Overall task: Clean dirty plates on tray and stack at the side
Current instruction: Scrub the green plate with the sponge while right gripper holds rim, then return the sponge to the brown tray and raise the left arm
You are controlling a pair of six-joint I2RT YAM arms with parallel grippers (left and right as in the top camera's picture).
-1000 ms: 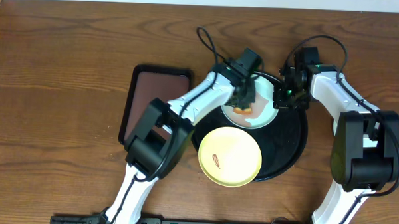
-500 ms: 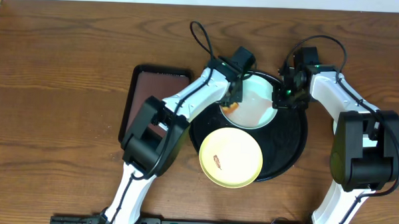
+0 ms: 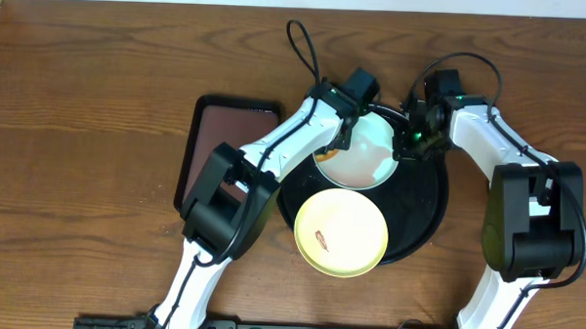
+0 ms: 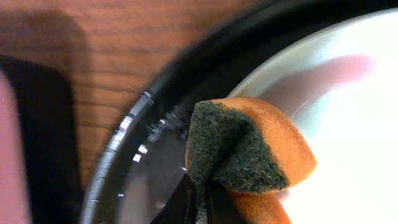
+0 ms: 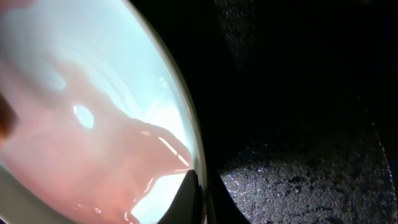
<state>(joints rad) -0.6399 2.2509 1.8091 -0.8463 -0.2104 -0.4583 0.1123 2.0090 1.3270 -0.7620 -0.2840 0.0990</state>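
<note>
Next, I let go of the orange sponge with my left gripper in the middle of the rectangular brown tray (image 3: 231, 157).
A pale mint-green plate (image 3: 364, 159) lies at the back of the round black tray (image 3: 426, 208). My left gripper (image 3: 331, 146) is shut on an orange sponge with a dark green pad (image 4: 249, 149) at the plate's left edge, over the tray rim (image 4: 118, 140). My right gripper (image 3: 407, 141) is shut on the plate's right rim (image 5: 194, 149), one finger on each side. A pale yellow plate (image 3: 340, 231) with a reddish-brown smear (image 3: 318, 234) lies at the tray's front left. A third plate is partly in view under my right arm.
A rectangular brown tray with a black rim (image 3: 220, 142) lies left of the round tray, under my left arm. Bare wood tabletop (image 3: 89, 128) spreads to the left and also to the right of my right arm.
My left gripper has dragged the sponge from the middle of the mint-green plate to its left edge. The plate has shifted slightly left; the right gripper kept hold of the rim.
</note>
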